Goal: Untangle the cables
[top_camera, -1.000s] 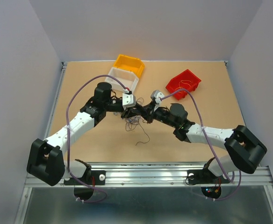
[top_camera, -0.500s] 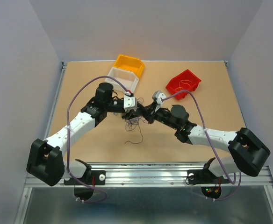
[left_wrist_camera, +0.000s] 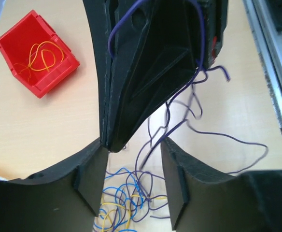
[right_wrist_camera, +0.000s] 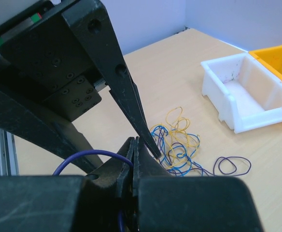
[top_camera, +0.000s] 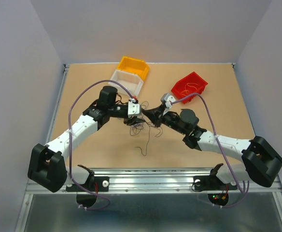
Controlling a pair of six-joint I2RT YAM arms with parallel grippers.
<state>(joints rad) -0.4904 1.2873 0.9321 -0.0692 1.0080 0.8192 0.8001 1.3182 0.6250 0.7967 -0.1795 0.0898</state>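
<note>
My right gripper is holding a purple cable that trails into the clump, so next my left gripper takes the strand of cable [left_wrist_camera: 159,141] just below and lifts it clear.
The cables are a small clump [left_wrist_camera: 126,205] of thin blue, yellow and purple wires lying on the table between the two arms [top_camera: 138,123]. My left gripper [left_wrist_camera: 133,188] hovers just above the clump, open, with a purple strand running between its pads. My right gripper [right_wrist_camera: 134,145] is shut on a purple cable [right_wrist_camera: 90,154] that loops out of its jaws. In the left wrist view the right gripper's black fingers [left_wrist_camera: 141,87] hang in front, and purple strands [left_wrist_camera: 179,121] trail from them down to the clump. One loose strand [top_camera: 144,145] runs toward the near edge.
A red bin [top_camera: 189,87] holding an orange-yellow wire [left_wrist_camera: 39,55] stands at the back right. A white bin [top_camera: 126,81] and a yellow bin [top_camera: 133,66] sit behind the left gripper. The metal rail [top_camera: 150,179] runs along the near edge.
My left gripper's jaws have spread wider. My right gripper has moved slightly to the right with the purple cable, and the trailing strand has shifted across the table.
</note>
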